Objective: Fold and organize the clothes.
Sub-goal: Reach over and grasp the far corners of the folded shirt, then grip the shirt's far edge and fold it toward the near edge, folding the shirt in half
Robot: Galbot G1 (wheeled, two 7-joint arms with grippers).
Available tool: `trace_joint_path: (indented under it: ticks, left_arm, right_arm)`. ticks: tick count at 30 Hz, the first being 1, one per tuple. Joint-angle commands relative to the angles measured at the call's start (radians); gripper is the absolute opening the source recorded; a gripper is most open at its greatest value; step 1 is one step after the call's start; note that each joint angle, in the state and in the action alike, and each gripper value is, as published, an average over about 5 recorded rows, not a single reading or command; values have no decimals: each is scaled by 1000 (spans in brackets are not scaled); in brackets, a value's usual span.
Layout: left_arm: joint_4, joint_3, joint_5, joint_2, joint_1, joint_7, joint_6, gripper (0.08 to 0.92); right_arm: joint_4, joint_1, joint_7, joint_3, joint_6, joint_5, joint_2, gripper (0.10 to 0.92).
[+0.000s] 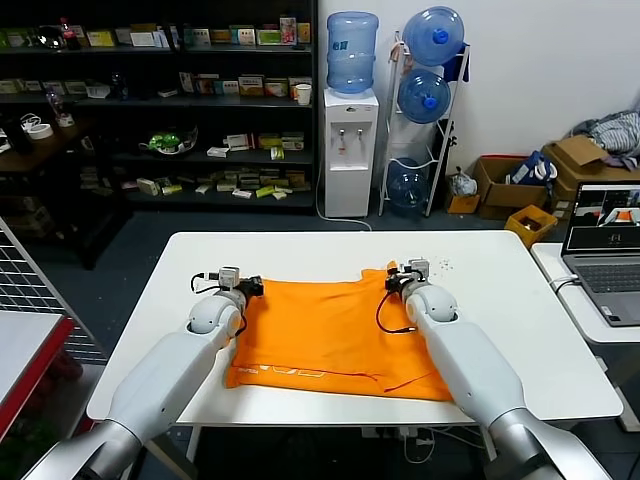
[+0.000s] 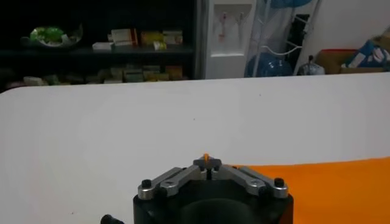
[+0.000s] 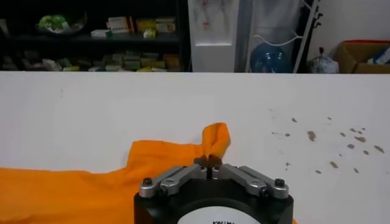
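Note:
Next, the left gripper releases the orange T-shirt's far corner on its side edge (image 1: pixel 252 346), just behind the white lettering.
The bright orange T-shirt (image 1: pixel 335 330) lies spread on the white table (image 1: pixel 500 290), partly folded. My left gripper (image 1: pixel 252 286) is at the shirt's far left corner, shut on a pinch of orange fabric; a sliver of it shows between the tips in the left wrist view (image 2: pixel 206 158). My right gripper (image 1: pixel 395 278) is at the far right corner, shut on a bunched tip of the shirt (image 3: pixel 214 139). The shirt's near edge lies close to the table's front edge.
A laptop (image 1: pixel 605 245) sits on a side table at the right. Shelves (image 1: pixel 160 100), a water dispenser (image 1: pixel 350 150) and cardboard boxes (image 1: pixel 520 185) stand beyond the table. Small brown specks (image 3: pixel 329 137) mark the tabletop to the right of the shirt.

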State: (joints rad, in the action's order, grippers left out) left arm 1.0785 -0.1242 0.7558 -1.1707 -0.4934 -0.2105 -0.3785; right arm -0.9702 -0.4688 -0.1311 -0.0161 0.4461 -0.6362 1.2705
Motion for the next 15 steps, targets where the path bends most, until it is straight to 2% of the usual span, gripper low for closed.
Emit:
trace_joint_path:
  ticks: [1, 15]
  left_arm:
    - [98, 32, 1, 20, -49, -22, 2, 98]
    - [434, 106, 9, 142, -269, -60, -4, 98]
  right_arm:
    - [-132, -43, -13, -5, -33, -43, -49, 124]
    - [-531, -255, -83, -56, 47, -172, -225, 124]
